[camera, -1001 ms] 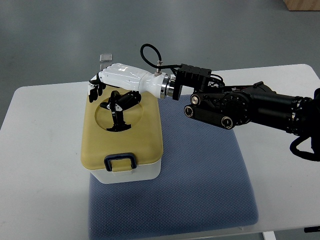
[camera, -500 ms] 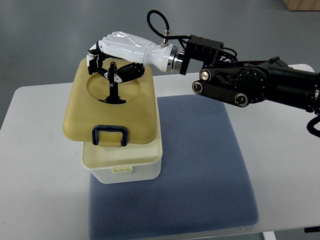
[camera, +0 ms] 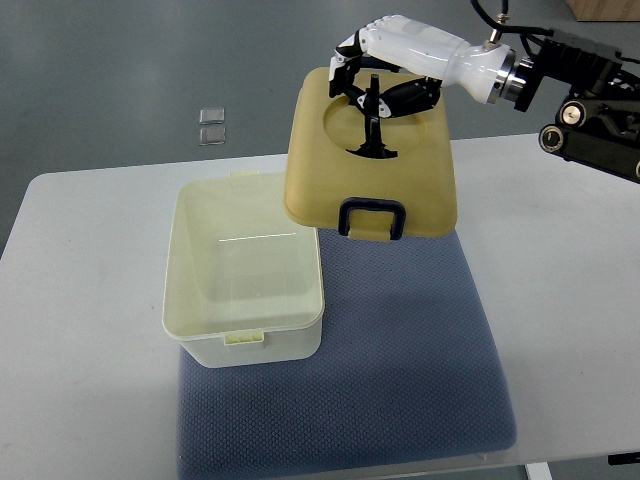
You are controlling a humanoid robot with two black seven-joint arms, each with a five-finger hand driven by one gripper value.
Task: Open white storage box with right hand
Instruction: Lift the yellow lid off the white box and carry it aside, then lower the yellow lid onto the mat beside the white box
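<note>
I need to use my right gripper to set the yellowish lid down on the blue mat (camera: 411,281), next to the white storage box. The lid still hangs in the air, off to the side of the box's opening.
The white storage box (camera: 245,290) stands open on the left part of a blue mat, its inside empty. Its yellowish lid (camera: 400,190), with a dark blue latch (camera: 372,217) on the near edge, hangs in the air to the right of and above the box. My right hand (camera: 372,70) is shut on the black handle (camera: 375,115) in the lid's round recess, the white palm above the lid's far edge. The right arm comes in from the upper right. No left arm shows.
A blue mat (camera: 400,380) covers the middle of the white table (camera: 80,300). Two small clear squares (camera: 210,124) lie on the grey floor beyond the table's far edge. A brown box corner (camera: 605,8) shows at the top right.
The right hand lifted the lid off the box and carried it up and to the right. The box now stands uncovered with its inside showing.
</note>
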